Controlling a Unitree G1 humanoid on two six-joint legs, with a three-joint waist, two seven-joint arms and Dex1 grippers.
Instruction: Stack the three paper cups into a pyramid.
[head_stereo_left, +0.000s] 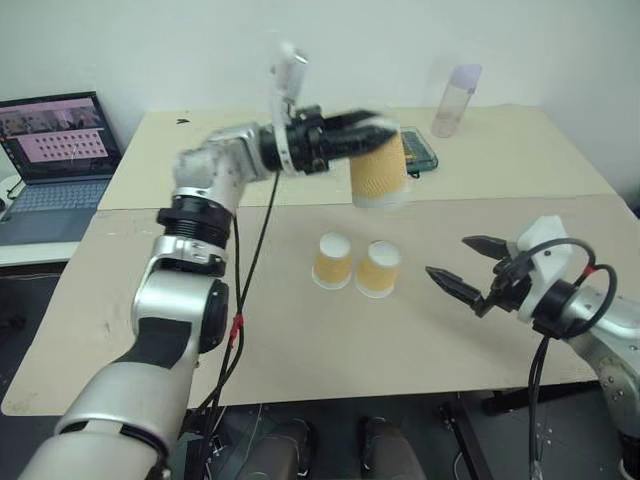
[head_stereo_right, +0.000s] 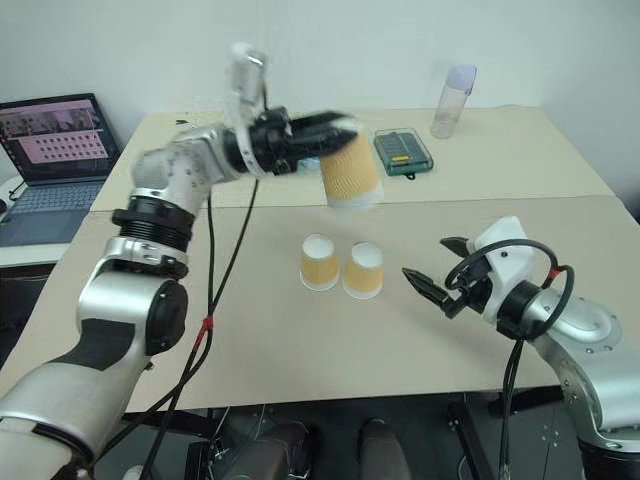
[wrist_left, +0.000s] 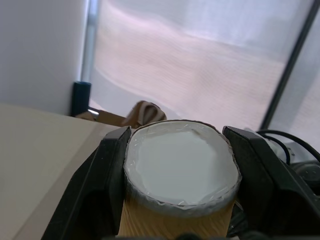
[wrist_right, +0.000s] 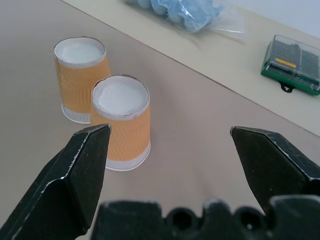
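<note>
I will release the third paper cup with my left gripper across the white tops of the two standing cups (head_stereo_left: 354, 253).
Two orange-tan paper cups (head_stereo_left: 333, 260) (head_stereo_left: 378, 268) stand upside down, side by side and almost touching, on the tan table (head_stereo_left: 300, 350). The third paper cup (head_stereo_left: 378, 168) hangs mouth down in the air above and behind them, with my left gripper (head_stereo_left: 385, 130) shut on its upper part from the left. In the left wrist view its white base (wrist_left: 181, 170) sits between the black fingers (wrist_left: 107, 180). My right gripper (head_stereo_left: 450, 257) stands open to the right of the pair, pointing at them with nothing between its fingers. The right wrist view shows both standing cups (wrist_right: 80, 75) (wrist_right: 121, 120) ahead of that gripper (wrist_right: 170, 134).
A green case (head_stereo_left: 420, 150) and a tall translucent bottle (head_stereo_left: 455, 98) sit at the back of the table. A laptop (head_stereo_left: 55, 150) stands open on a lower surface at far left. A blue plastic bag (wrist_right: 185, 12) lies behind the cups.
</note>
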